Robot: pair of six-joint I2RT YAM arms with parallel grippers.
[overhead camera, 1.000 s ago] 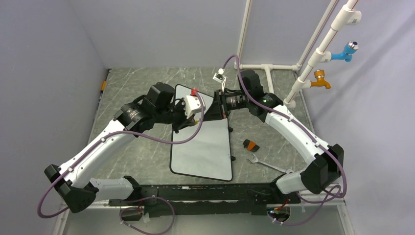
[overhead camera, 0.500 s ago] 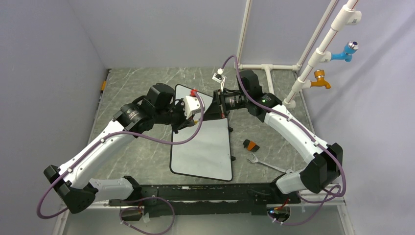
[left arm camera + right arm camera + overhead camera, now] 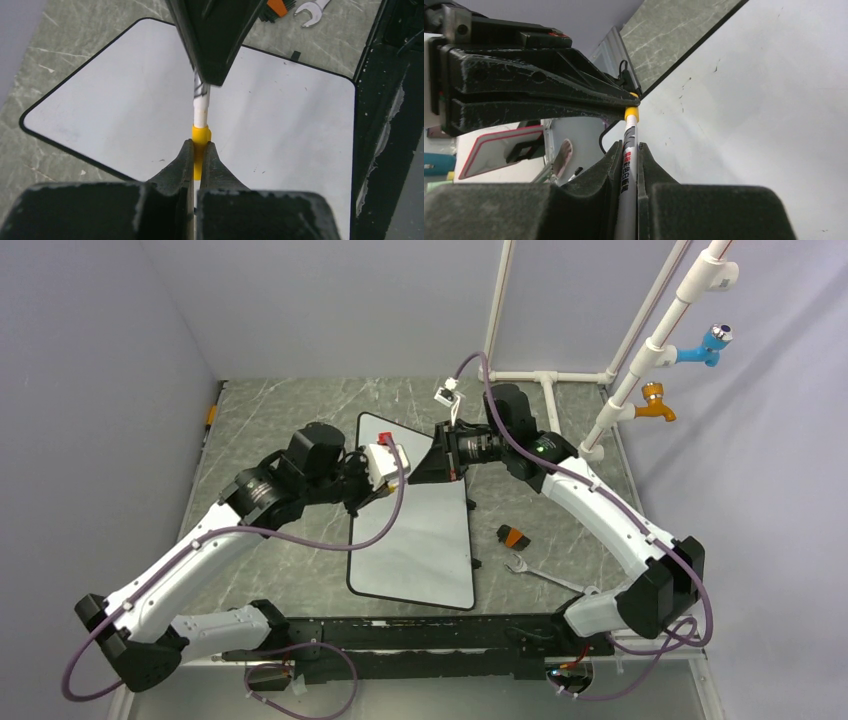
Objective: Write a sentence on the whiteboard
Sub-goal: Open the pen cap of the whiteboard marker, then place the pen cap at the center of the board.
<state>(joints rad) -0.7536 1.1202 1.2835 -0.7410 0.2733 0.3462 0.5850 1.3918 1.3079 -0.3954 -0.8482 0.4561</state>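
Next, my left gripper releases the yellow cap on the marble table [image 3: 309, 547] beside the whiteboard, across from the orange and black hex key set.
The whiteboard [image 3: 415, 540] lies flat on the marble table, large, white and black-rimmed; its surface is blank and no sentence shows on it. My two grippers meet above its far end. My left gripper [image 3: 408, 466] is shut on the yellow cap [image 3: 201, 135] of a white marker [image 3: 201, 107]. My right gripper [image 3: 428, 464] is shut on the marker's barrel [image 3: 629, 165], with the cap [image 3: 631, 114] just past its fingertips. The marker is held level above the board [image 3: 125, 100], between both grippers. The board also fills the right part of the right wrist view [image 3: 749, 100].
An orange-and-black hex key set and a wrench [image 3: 540, 574] lie on the table right of the board. A small black piece [image 3: 472, 504] sits at the board's right rim. White pipes with a blue tap [image 3: 706, 346] and an orange tap [image 3: 655, 403] stand at the back right.
My left arm has drawn back to the left and its wrist has shifted slightly left. My right gripper has followed a little leftward. Both stay shut on the marker.
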